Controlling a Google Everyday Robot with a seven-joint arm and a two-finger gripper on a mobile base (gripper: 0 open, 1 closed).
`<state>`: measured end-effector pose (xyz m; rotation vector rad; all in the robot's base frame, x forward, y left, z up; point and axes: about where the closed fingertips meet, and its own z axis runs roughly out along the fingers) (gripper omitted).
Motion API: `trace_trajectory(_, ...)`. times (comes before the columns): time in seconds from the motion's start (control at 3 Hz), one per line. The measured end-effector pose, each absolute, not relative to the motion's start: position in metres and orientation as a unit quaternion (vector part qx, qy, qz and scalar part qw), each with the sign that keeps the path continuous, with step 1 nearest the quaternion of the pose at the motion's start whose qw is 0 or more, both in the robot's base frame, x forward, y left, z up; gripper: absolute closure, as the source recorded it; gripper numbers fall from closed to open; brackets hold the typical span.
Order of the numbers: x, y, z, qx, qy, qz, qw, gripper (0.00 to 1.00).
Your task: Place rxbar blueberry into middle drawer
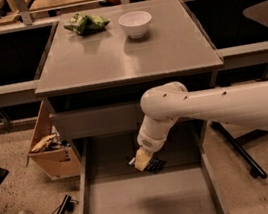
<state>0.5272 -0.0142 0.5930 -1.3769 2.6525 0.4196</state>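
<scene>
The robot's gripper should release the rxbar blueberry near the centre of the middle drawer's grey bottom point(153, 188).
The middle drawer point(149, 203) is pulled out wide below the cabinet, with a flat grey floor and low side walls. My gripper point(143, 159) hangs from the white arm over the drawer, well above its floor. The rxbar blueberry point(155, 165), a dark flat bar with pale print, is at the fingertips, partly hidden behind them. It is still held.
On the cabinet top point(165, 48) stand a white bowl point(135, 23) and a crinkled green bag point(85, 23). A cardboard box point(49, 147) with items sits on the floor at the left. A black stand's legs point(237, 148) are at the right.
</scene>
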Motion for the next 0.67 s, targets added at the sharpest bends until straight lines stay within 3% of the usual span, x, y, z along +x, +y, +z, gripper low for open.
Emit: trace_trajectory(0.67, 0.515, -0.007, 0.491, -0.497, 0.856, 0.131, 0.046, 1.00)
